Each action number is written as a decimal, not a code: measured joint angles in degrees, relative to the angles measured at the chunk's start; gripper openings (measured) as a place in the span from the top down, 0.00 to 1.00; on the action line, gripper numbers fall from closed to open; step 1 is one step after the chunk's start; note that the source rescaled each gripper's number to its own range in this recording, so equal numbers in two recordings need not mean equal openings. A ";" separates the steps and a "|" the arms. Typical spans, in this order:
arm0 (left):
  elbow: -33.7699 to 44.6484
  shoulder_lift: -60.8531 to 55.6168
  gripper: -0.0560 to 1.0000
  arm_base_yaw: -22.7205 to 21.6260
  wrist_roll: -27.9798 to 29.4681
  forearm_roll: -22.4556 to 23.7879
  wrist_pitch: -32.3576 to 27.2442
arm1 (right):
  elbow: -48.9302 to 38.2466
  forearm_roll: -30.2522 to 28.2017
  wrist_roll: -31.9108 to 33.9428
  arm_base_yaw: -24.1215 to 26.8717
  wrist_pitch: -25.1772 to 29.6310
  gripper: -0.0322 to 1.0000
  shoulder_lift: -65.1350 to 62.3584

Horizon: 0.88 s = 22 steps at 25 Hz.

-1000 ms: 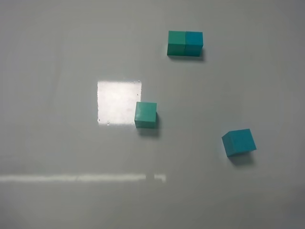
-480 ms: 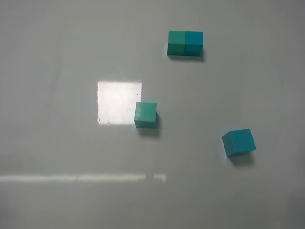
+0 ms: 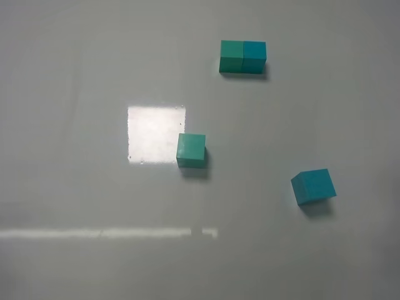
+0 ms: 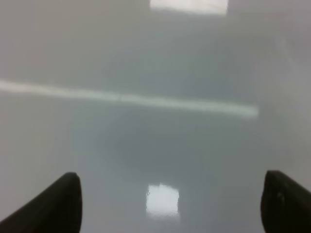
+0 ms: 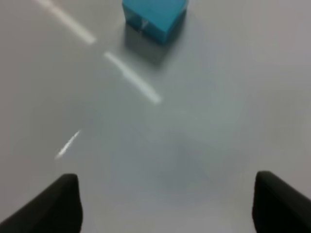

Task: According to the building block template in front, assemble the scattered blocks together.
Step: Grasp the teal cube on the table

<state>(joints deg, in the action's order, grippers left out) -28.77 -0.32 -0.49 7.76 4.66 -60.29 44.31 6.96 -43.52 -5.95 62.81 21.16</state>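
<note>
My right gripper is to close on the front and back sides (image 3: 317, 184) (image 5: 155, 13) of the loose cyan-blue cube, because that cube belongs beside the loose teal-green cube.
The template (image 3: 242, 57), a short bar of a teal-green cube and a cyan-blue cube, sits at the back of the grey table. A loose teal-green cube (image 3: 191, 150) lies near the middle, beside a bright light patch. A loose cyan-blue cube (image 3: 313, 186) lies at the right, turned at an angle; it also shows in the right wrist view (image 5: 153, 16), ahead of my right gripper (image 5: 166, 201). My right gripper is open and empty. My left gripper (image 4: 170, 204) is open and empty over bare table. Neither arm shows in the exterior high view.
The grey table (image 3: 75, 187) is glossy, with a square glare patch (image 3: 155, 134) left of the green cube and a thin reflected light stripe (image 3: 106, 233) across the front.
</note>
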 joint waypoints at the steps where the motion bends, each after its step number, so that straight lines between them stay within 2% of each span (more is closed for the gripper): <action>1: 0.00 0.00 0.31 0.00 -0.05 0.00 0.00 | 1.49 -0.56 -1.39 -0.88 0.00 0.26 1.78; 9: 0.00 0.00 0.31 0.00 -0.05 0.00 0.06 | 14.41 -6.24 -5.68 -10.00 0.53 0.23 17.38; 14: 0.00 0.00 0.31 0.55 -0.05 0.05 0.06 | 16.38 -12.22 -8.15 -17.42 1.97 0.23 26.69; 22: 0.00 0.00 0.31 1.08 -0.05 0.05 0.06 | 16.40 -20.19 -10.45 -27.61 -6.52 0.21 34.12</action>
<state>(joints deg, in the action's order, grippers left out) -28.77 -0.32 0.59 7.70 4.71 -60.23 60.72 -13.22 -53.97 -33.57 56.29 55.27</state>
